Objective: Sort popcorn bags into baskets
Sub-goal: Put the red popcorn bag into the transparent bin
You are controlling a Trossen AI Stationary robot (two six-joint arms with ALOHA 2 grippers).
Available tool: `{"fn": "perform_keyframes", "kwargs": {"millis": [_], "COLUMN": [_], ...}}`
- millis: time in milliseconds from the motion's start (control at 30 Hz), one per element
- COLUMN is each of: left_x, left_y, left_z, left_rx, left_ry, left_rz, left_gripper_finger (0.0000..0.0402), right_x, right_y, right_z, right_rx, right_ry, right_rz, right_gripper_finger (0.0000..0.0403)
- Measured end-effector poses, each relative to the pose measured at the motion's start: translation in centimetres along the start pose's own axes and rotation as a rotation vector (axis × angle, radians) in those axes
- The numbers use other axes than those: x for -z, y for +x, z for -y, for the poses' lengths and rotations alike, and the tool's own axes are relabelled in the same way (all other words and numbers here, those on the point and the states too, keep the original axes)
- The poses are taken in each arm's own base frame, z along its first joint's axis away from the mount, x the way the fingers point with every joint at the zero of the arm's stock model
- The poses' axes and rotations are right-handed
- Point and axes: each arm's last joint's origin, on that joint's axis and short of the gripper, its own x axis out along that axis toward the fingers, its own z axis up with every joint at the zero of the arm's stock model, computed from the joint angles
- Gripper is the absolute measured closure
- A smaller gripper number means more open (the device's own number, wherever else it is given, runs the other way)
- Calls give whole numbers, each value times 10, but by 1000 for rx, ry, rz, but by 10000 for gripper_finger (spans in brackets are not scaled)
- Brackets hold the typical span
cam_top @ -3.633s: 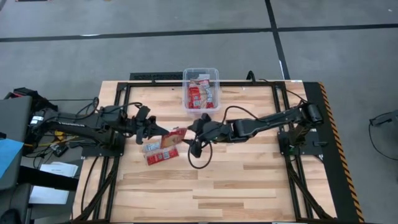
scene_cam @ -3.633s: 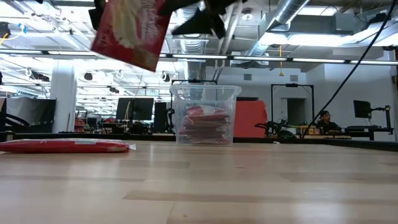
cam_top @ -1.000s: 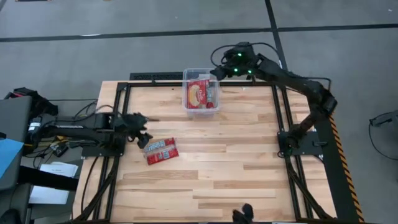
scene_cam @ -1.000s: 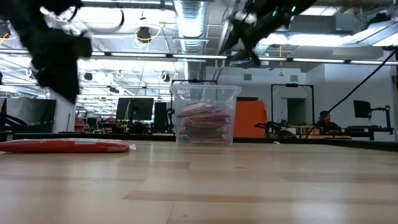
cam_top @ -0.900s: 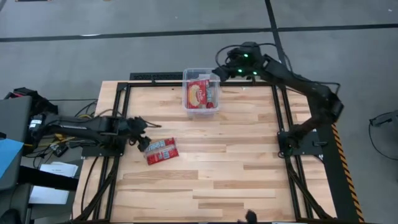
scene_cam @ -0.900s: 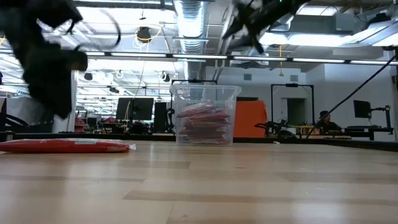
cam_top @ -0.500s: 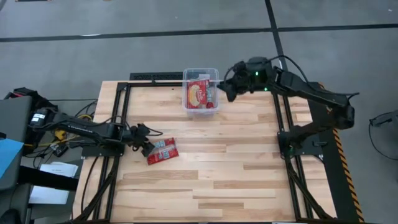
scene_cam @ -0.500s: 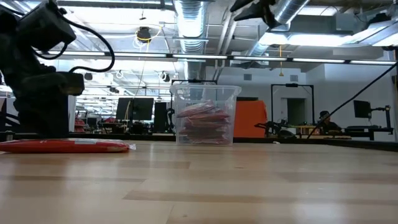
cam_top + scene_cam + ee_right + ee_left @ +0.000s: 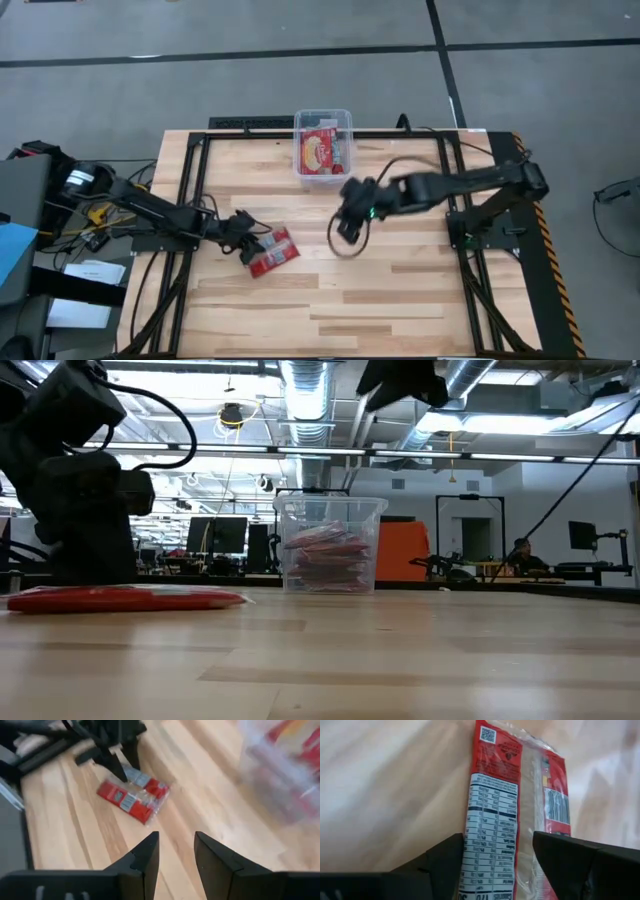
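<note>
I should close my left gripper, which has a finger over the popcorn bag's barcode side, and pinch the bag's label [image 9: 491, 835] before my right gripper takes the bag's red end.
A red popcorn bag [image 9: 272, 250] with white print lies flat on the wooden table at its left middle; one bag or two side by side, I cannot tell. My left gripper [image 9: 248, 232] is down at the bag's left end, with its open fingers astride that end [image 9: 499, 837]. My right gripper [image 9: 348, 215] hangs open and empty above the table's middle, pointing toward the bag [image 9: 132, 795]. The clear basket [image 9: 297, 140] stands at the far middle with several red bags lying in it. My left gripper comes at a low slant from the table's left, its fingers lying along the bag. One finger [image 9: 560, 860] overlaps the bag's barcode side [image 9: 555, 805]. The other [image 9: 445, 862] stands at the label-side edge [image 9: 470, 835]. The bag lies flat on the table; whether it is pinched I cannot tell.
Black frame rails [image 9: 190, 200] run along the table's left, right and far sides. A cable loop [image 9: 345, 245] hangs under my right arm. Bare wood [image 9: 380, 300] fills the near half of the table.
My right gripper has left the basket's far right side and come down toward the near and left, over the table's middle. My left gripper has gone right and down to the bag. The bag has slid a little toward the right and near edges and turned slightly.
</note>
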Motion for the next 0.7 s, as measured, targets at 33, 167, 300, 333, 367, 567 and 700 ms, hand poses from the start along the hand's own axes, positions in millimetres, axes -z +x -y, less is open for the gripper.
{"fn": "perform_keyframes", "kwargs": {"millis": [33, 167, 300, 333, 367, 567, 700], "left_x": [1, 4, 6, 7, 6, 2, -1], "left_y": [4, 17, 27, 29, 31, 33, 33], "left_z": [2, 9, 14, 16, 18, 31, 37], "left_rx": [14, 59, 83, 84, 82, 90, 130], "left_ry": [-5, -49, -58, -54, -51, -22, 15], "left_rz": [-3, -16, -20, -21, -23, -10, -22], "left_gripper_finger": [169, 204, 251, 264, 276, 311, 285], "right_x": [6, 28, 55, 63, 70, 101, 114], "right_y": [7, 42, 78, 87, 98, 157, 187], "right_z": [-6, -28, -52, -58, -64, -82, -80], "right_rx": [6, 17, -16, -31, -66, -218, -236], "right_ry": [4, 35, 6, -6, -19, -7, 49], "right_rz": [-15, -80, -131, -155, -169, -215, -230], "right_gripper_finger": [255, 261, 280, 288, 298, 342, 358]}}
